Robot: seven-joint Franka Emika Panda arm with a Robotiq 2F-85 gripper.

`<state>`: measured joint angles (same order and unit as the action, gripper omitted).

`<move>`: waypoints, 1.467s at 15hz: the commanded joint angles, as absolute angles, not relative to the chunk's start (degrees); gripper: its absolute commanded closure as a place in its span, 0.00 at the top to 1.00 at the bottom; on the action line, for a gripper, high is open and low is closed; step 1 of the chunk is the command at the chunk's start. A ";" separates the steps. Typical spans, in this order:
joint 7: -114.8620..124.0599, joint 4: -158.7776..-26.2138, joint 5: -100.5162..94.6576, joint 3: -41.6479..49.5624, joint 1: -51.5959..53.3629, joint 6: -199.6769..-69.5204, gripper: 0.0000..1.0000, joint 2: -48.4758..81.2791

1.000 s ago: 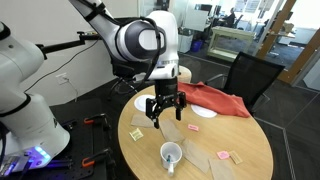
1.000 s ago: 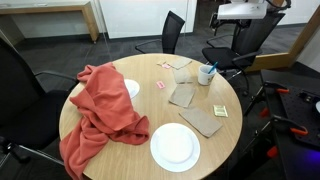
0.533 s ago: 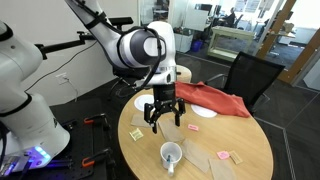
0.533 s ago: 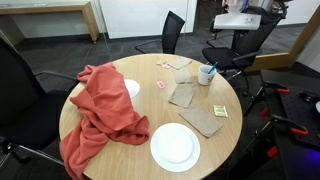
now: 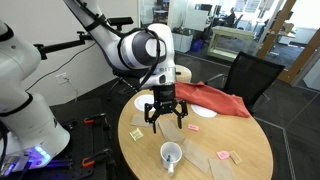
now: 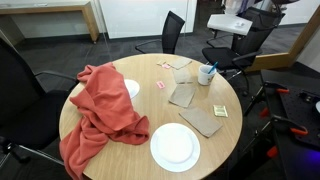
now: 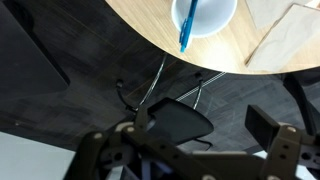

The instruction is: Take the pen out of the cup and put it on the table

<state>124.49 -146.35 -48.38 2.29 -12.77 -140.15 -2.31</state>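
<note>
The pen's upper end (image 5: 170, 160) (image 7: 184, 41) sticks out over the white cup's rim, so I move my gripper there next and close it on that end.
The white cup (image 5: 171, 155) stands on the round wooden table (image 5: 250, 140) near its front edge. It also shows in an exterior view (image 6: 206, 75) and at the top of the wrist view (image 7: 205, 14). The pen (image 7: 186, 27) looks blue and leans inside the cup, its end over the rim; it also sticks up in an exterior view (image 6: 210, 67). My gripper (image 5: 165, 114) is open and empty, hanging high up on the near side of the cup, by the table's edge. In the wrist view its fingers (image 7: 215, 125) are spread over the dark floor.
A red cloth (image 6: 105, 105) covers one side of the table. A white plate (image 6: 175, 146), brown napkins (image 6: 184, 95) and small packets (image 6: 219, 111) lie on it. Black chairs (image 5: 250, 75) stand around the table.
My gripper has sunk a little toward the table and shifted slightly. The cup and pen have not moved.
</note>
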 commanded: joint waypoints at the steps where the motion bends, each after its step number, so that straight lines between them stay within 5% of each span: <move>1: 139.86 -144.47 -51.63 3.11 -10.17 -137.06 1.00 0.98; 22: 145.77 -130.16 -41.22 9.68 -5.84 -136.24 1.00 22.72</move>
<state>146.69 -132.97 -43.09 8.30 -7.26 -136.11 19.97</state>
